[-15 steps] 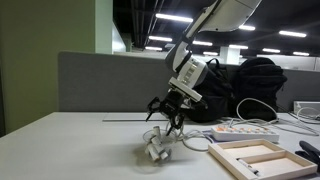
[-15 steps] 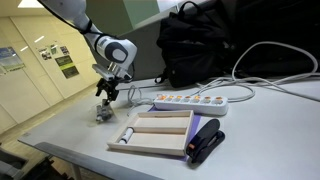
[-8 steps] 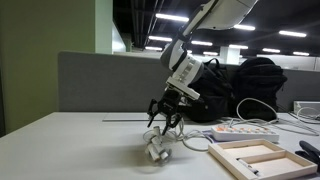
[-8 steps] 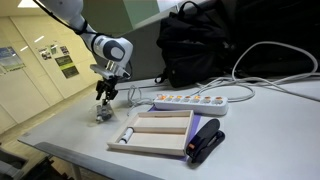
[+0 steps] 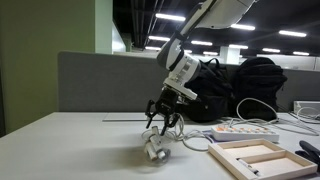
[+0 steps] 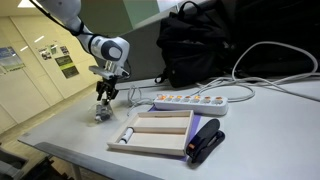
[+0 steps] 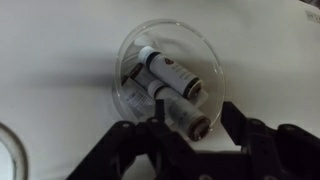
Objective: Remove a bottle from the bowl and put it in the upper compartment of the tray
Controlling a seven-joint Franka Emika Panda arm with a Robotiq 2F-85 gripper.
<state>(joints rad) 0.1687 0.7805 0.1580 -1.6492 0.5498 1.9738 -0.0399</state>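
Observation:
My gripper should close next on the bottle's dark bottom end (image 7: 201,129) and lift just that bottle out of the bowl, because that end sticks up between my fingers.
The small clear bowl (image 7: 207,55) holds five tiny whitish bottles with white caps and dark bottom ends. It stands on the white table in both exterior views (image 5: 155,151) (image 6: 103,113). My gripper (image 7: 197,120) hovers just above the bowl with its jaws part open. One bottle (image 7: 185,115) lies between them at the bowl's near rim, close to one finger, not gripped. The gripper also shows in both exterior views (image 5: 163,122) (image 6: 104,93). The light-wood tray (image 6: 160,143) (image 5: 262,148) lies beside the bowl, with one bottle (image 6: 127,134) in an end compartment.
A white power strip (image 6: 195,102) (image 5: 245,132) lies behind the tray, with cables running off it. A black stapler (image 6: 205,141) sits against the tray's right side. A black backpack (image 6: 200,45) (image 5: 240,88) stands at the back.
The gripper has shifted slightly over the bowl, narrowing to part open. The bottles and the tray have not moved.

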